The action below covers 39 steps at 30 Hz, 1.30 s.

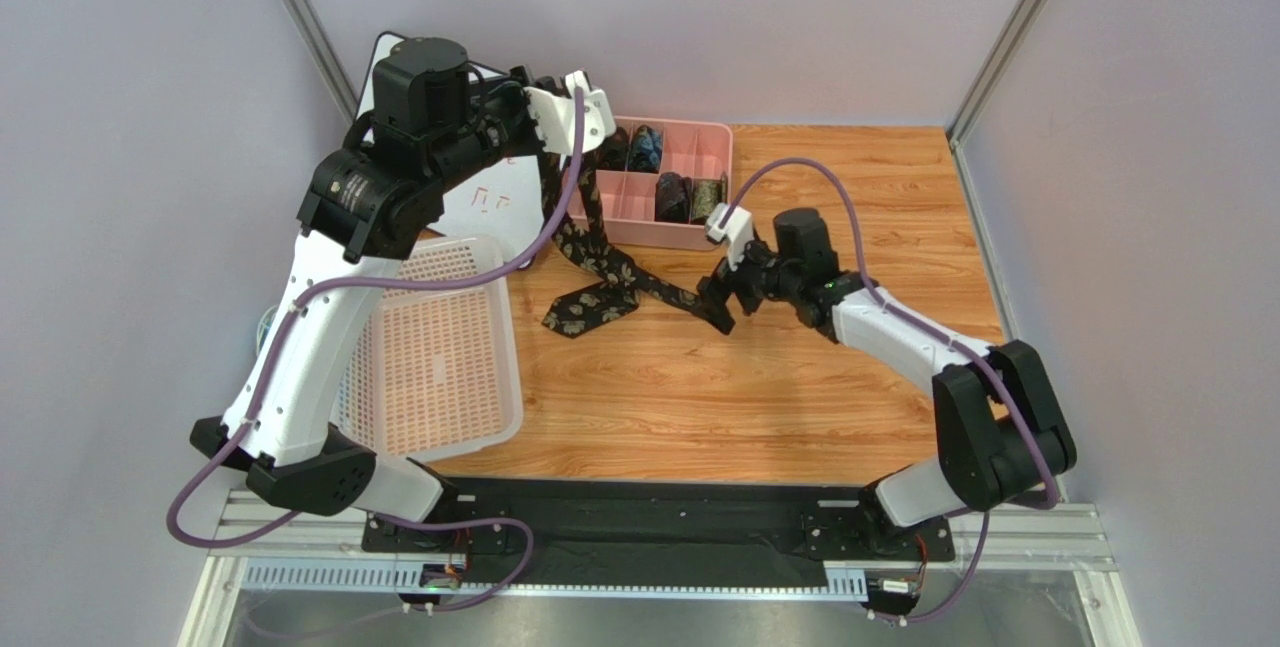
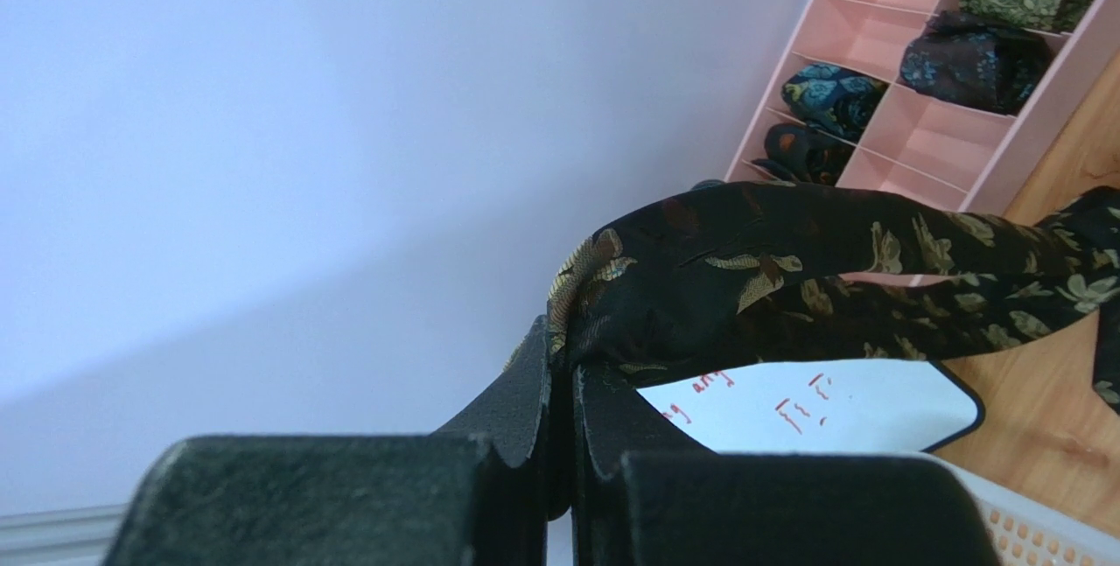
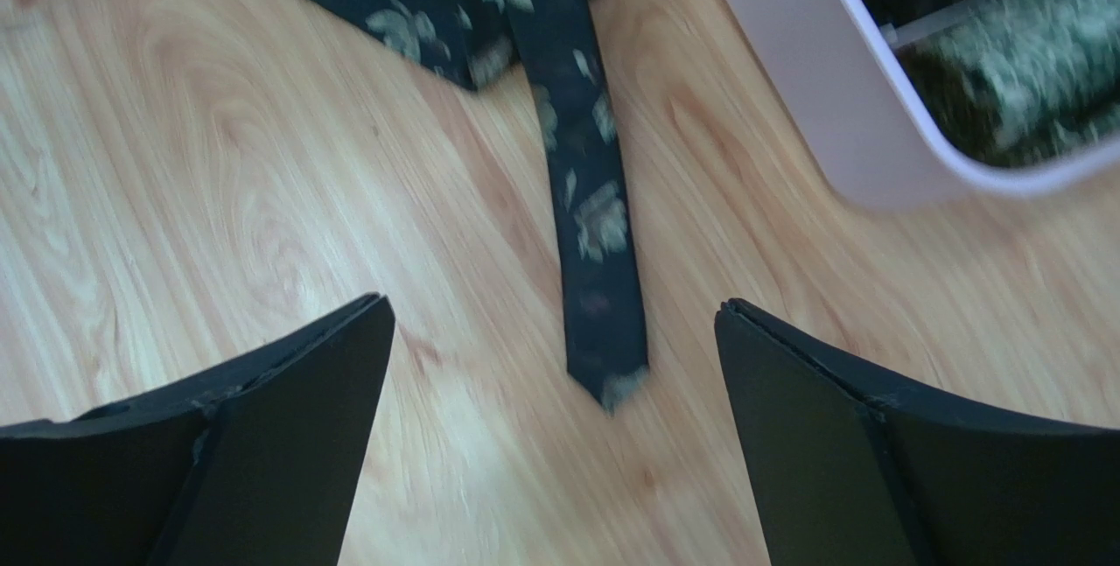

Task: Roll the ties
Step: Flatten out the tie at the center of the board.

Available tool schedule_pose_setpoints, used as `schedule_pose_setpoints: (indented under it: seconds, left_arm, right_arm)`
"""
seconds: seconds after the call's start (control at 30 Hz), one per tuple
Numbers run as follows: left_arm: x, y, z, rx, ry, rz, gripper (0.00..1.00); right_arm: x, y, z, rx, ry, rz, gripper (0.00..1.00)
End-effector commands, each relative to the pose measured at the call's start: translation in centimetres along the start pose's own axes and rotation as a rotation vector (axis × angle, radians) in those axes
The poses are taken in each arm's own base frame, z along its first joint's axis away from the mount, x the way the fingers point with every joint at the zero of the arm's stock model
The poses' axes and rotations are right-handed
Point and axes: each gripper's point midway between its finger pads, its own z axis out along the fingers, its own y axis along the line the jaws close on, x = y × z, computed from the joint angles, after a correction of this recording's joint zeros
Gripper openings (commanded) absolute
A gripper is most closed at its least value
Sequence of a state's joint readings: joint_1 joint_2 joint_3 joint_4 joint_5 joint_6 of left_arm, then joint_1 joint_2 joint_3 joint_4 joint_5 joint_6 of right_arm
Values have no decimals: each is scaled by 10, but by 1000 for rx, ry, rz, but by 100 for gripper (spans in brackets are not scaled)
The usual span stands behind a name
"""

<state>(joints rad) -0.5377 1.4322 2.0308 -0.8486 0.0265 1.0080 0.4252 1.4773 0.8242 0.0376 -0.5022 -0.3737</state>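
The black tie has a spot where its narrow end crosses its wide end. My right gripper needs to close there next, taking both layers together.
A long black tie [image 1: 589, 302] with an olive-gold leaf pattern hangs from my left gripper [image 1: 591, 125], which is raised beside the pink tray. In the left wrist view the left gripper [image 2: 572, 354] is shut on a fold of this tie [image 2: 789, 264]. The tie's wide end lies on the wooden table, and its narrow end [image 3: 598, 232] runs toward my right gripper [image 1: 723, 298]. The right gripper [image 3: 551, 308] hovers open just above the table, with the tie's tip between its fingers but untouched. Rolled ties [image 2: 976, 61] sit in the tray's compartments.
The pink divided tray [image 1: 718, 137] stands at the back centre, close to both grippers; its wall [image 3: 815, 81] is just behind the narrow tie end. A white mesh basket [image 1: 436, 355] sits at the left. A white sheet with red marks [image 2: 815, 409] lies behind the basket.
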Motion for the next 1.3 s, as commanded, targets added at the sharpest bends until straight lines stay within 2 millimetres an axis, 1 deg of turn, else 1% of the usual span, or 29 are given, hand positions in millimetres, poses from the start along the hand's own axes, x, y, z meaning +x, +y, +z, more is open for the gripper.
schedule_pose_setpoints:
  seconds: [0.0, 0.03, 0.07, 0.17, 0.3, 0.33, 0.4, 0.43, 0.47, 0.53, 0.57, 0.63, 0.67, 0.7, 0.73, 0.77, 0.83, 0.87, 0.9, 0.93, 0.97, 1.0, 1.03, 1.07, 1.13, 1.17, 1.2, 1.23, 1.27]
  left_arm:
    - [-11, 32, -20, -127, -20, -34, 0]
    - [-11, 32, -21, -131, -19, -42, 0]
    - [-11, 33, -22, -134, -17, -44, 0]
    - [-9, 34, -26, -145, -6, -48, 0]
    - [-6, 37, -31, -164, 11, -50, 0]
    - [-4, 35, -30, -157, 19, -51, 0]
    - [-4, 35, -35, -166, 17, -58, 0]
    - [-3, 34, -35, -162, 20, -59, 0]
    - [-3, 34, -38, -166, 18, -61, 0]
    - [0, 33, -38, -172, 25, -59, 0]
    - [-1, 34, -41, -176, 23, -56, 0]
    - [0, 35, -44, -188, 20, -53, 0]
    - [0, 34, -45, -188, 20, -50, 0]
    - [0, 35, -46, -193, 19, -50, 0]
    - [2, 33, -46, -190, 22, -52, 0]
    - [3, 31, -46, -187, 24, -52, 0]
    - [5, 26, -44, -179, 18, -60, 0]
    - [5, 24, -43, -175, 14, -61, 0]
    - [5, 21, -41, -164, 8, -63, 0]
    - [4, 14, -38, -141, -8, -69, 0]
    - [3, 9, -36, -128, -18, -86, 0]
    - [2, 5, -33, -115, -27, -98, 0]
    - [1, -5, -25, -79, -43, -111, 0]
    - [0, -11, -21, -60, -55, -153, 0]
    - [-7, -29, -7, 17, -99, -207, 0]
    - [-11, -39, -2, 59, -117, -239, 0]
    - [-16, -51, 3, 103, -138, -299, 0]
    - [-25, -75, 13, 204, -181, -324, 0]
    - [-27, -91, 18, 260, -187, -341, 0]
  right_arm:
    - [-54, 20, 40, 69, -246, -113, 100]
    - [-59, 15, 48, 123, -266, -116, 100]
    - [-50, 28, 66, 99, -241, -110, 100]
    - [-65, 37, 86, 101, -285, -113, 100]
    - [-56, 39, 119, 152, -248, -132, 100]
    - [-68, 30, 123, 214, -257, -135, 100]
    - [-64, 30, 136, 239, -239, -127, 100]
    - [-75, 19, 139, 303, -237, -116, 99]
    - [-78, 17, 143, 316, -223, -110, 94]
    - [-64, 7, 151, 363, -145, -76, 86]
    - [-72, 4, 154, 375, -152, -70, 70]
    - [-68, -2, 153, 408, -125, -71, 52]
    - [-68, -4, 150, 418, -120, -77, 32]
    - [-66, -6, 146, 429, -106, -91, 21]
    - [-67, -12, 138, 457, -103, -97, 7]
    - [-80, -25, 120, 491, -122, -103, 0]
    - [-68, -34, 98, 481, -66, -101, 0]
    - [-84, -57, 64, 526, -95, -95, 0]
    - [-64, -62, 48, 521, -19, -91, 0]
    - [-60, -65, 32, 491, -1, -102, 0]
    - [-58, -89, 2, 534, 12, -98, 0]
    - [-58, -93, -35, 547, 40, -157, 0]
    - [-65, -95, -57, 530, 19, -191, 0]
    - [-55, -113, -88, 557, 52, -198, 0]
    - [-51, -124, -156, 562, 113, -316, 0]
    - [-49, -128, -178, 565, 138, -365, 0]
    - [-41, -116, -196, 492, 190, -478, 0]
    - [-25, -126, -221, 519, 252, -495, 0]
    - [-18, -126, -228, 508, 285, -524, 0]
